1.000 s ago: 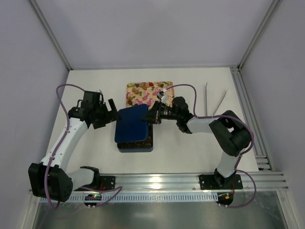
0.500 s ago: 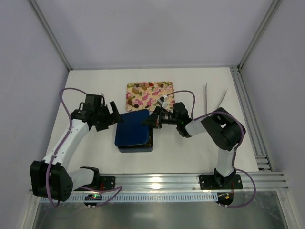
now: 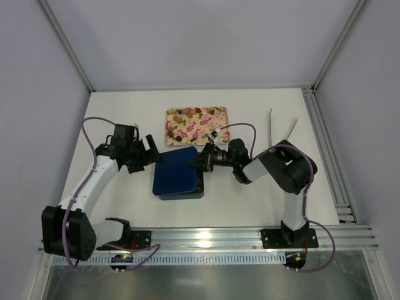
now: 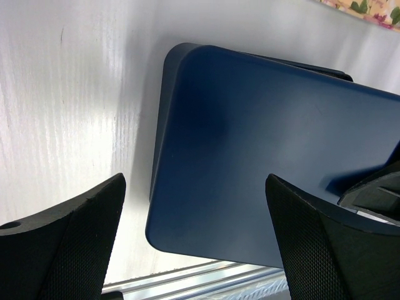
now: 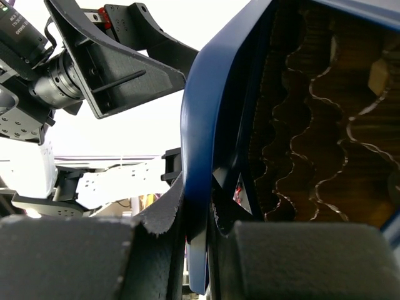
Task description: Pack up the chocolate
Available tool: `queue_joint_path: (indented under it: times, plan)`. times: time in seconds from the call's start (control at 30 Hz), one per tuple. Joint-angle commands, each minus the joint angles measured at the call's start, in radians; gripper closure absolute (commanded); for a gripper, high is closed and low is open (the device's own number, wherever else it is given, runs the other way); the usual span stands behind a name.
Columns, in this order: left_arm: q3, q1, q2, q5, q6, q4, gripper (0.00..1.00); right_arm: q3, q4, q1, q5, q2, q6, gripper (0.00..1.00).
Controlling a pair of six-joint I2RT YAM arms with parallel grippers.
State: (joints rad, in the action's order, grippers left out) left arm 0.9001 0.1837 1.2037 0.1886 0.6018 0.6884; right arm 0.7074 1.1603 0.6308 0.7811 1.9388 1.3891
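Note:
I will let go of the navy-blue lid with my right gripper so that it lies flat over the dark box's brown wavy cups (image 3: 187, 172) (image 5: 319, 119).
Small brown and dark chocolates (image 3: 182, 117) lie on a floral tray (image 3: 209, 119) at the back. A navy-blue lid (image 3: 177, 171) (image 4: 269, 156) lies tilted over the dark box (image 3: 182, 194), covering most of it. My right gripper (image 3: 201, 164) (image 5: 197, 250) is shut on the lid's right edge (image 5: 199, 156); beyond it, the box's brown wavy cups (image 5: 312, 125) show under the raised lid. My left gripper (image 3: 150, 154) (image 4: 197, 250) stands open just left of the lid, its fingers (image 4: 69, 244) wide apart and touching nothing.
White paper sheets (image 3: 282, 132) lie at the back right. An aluminium rail (image 3: 206, 236) runs along the near edge, and frame posts stand at the back corners. The left arm's wrist (image 5: 106, 69) shows close beyond the lid in the right wrist view.
The right gripper has carried the lid down and slightly right, so it now lies flatter over the box. The left gripper has crept a little toward the lid, still open.

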Motion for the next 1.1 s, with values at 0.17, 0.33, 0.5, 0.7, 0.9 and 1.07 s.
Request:
queue_joint_path:
  times: [0.17, 0.33, 0.5, 0.7, 0.9, 1.07]
  plan:
    - [-0.026, 0.0, 0.033, 0.067, -0.002, -0.068, 0.09, -0.025, 0.199, -0.025, 0.01, 0.022, 0.067, 0.96]
    - [-0.049, 0.0, 0.051, 0.123, 0.007, -0.104, 0.07, -0.036, 0.208, -0.037, 0.012, 0.023, 0.068, 0.96]
    - [-0.069, 0.0, 0.069, 0.16, 0.016, -0.138, 0.06, -0.054, 0.234, -0.048, 0.018, 0.032, 0.068, 0.96]
    - [-0.087, 0.002, 0.079, 0.196, 0.032, -0.171, 0.05, -0.082, 0.254, -0.063, 0.02, 0.045, 0.059, 0.94]
    - [-0.102, 0.0, 0.099, 0.213, 0.046, -0.194, 0.06, -0.106, 0.259, -0.074, 0.018, 0.048, 0.039, 0.91]
    - [-0.109, 0.006, 0.111, 0.226, 0.052, -0.211, 0.06, -0.12, 0.242, -0.086, 0.018, 0.048, 0.018, 0.87]
